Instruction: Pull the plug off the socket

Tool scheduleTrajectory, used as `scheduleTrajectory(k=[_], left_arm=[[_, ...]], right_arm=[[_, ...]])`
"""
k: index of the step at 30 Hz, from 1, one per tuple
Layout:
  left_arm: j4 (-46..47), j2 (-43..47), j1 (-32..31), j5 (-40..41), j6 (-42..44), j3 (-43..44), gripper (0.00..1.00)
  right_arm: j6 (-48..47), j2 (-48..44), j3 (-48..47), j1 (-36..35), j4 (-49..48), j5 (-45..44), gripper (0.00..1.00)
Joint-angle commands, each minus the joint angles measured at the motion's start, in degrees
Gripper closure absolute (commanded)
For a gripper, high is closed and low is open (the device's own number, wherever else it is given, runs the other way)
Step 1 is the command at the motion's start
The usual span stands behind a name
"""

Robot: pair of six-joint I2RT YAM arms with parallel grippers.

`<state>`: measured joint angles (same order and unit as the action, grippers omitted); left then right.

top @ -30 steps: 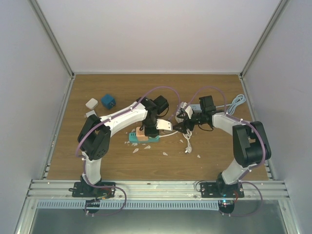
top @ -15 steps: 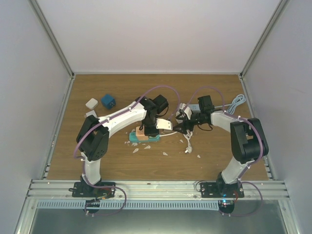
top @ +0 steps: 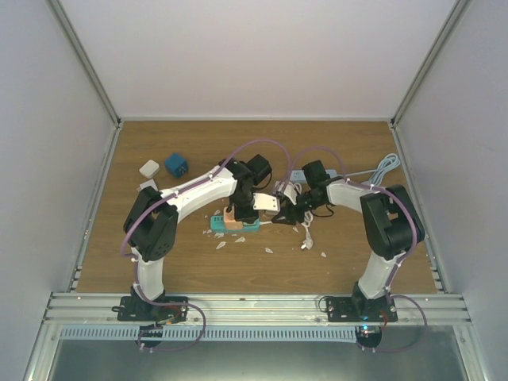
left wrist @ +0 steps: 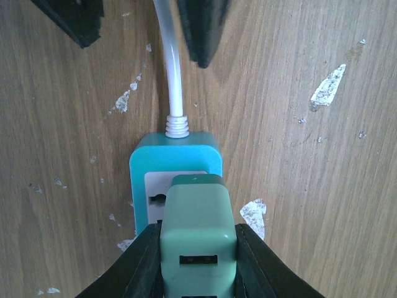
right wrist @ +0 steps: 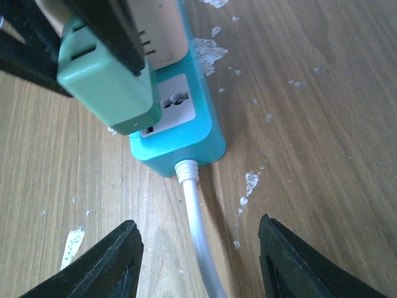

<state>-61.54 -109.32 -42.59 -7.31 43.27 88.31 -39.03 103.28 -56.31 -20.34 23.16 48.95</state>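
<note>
Next, my left gripper lets go of the green plug on the wooden table (top: 151, 203), just in front of the nearer white adapter.
A pale green plug (left wrist: 198, 230) is just above the teal socket strip (left wrist: 177, 146) on the wooden table. My left gripper (left wrist: 198, 234) is shut on the plug, one black finger against each side. The strip's white cable (right wrist: 197, 205) runs out of its end. My right gripper (right wrist: 197, 226) stands open astride that cable just short of the strip, its fingers (right wrist: 118, 261) clear of the cable on both sides. From above, the left gripper (top: 242, 210) is over the socket strip (top: 238, 225) and the right gripper (top: 279, 217) is at its right end.
A beige plug (right wrist: 164, 31) sits in the strip left of the green one. A blue cube (top: 176, 165) and white adapters (top: 148, 167) lie at the back left. A coiled cable (top: 386, 167) lies at the right wall. White flecks mark the wood.
My right gripper has moved left to the cable end of the strip and its jaws have narrowed. The left gripper has kept its hold on the plug.
</note>
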Motion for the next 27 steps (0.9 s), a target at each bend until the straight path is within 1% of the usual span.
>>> scheduleTrajectory(k=[1, 9, 16, 18, 23, 27], left_arm=[[0.20, 2.57, 0.48, -2.66, 0.79, 1.91, 0.82], [-2.41, 8.61, 2.24, -2.69, 1.47, 2.36, 0.83], [-0.76, 16.14, 7.34, -7.49, -0.14, 0.27, 0.83], [0.55, 18.04, 10.05, -9.62, -1.67, -0.60, 0.83], [3.24, 21.94, 20.74, -18.60, -5.14, -3.78, 0.83], [6.16, 26.22, 29.20, -25.88, -6.57, -9.13, 0.83]], right_arm=[[3.24, 1.75, -2.47, 0.08, -0.42, 0.21, 0.48], [3.17, 3.40, -3.40, 0.19, 1.03, 0.00, 0.49], [2.02, 3.78, -4.68, 0.23, 2.07, 0.93, 0.50], [1.46, 4.00, -5.29, 0.37, 2.68, 0.99, 0.49], [-0.01, 4.56, -7.32, 0.47, 4.56, 1.24, 0.49], [-1.19, 5.66, -9.58, 0.55, 6.86, 1.14, 0.49]])
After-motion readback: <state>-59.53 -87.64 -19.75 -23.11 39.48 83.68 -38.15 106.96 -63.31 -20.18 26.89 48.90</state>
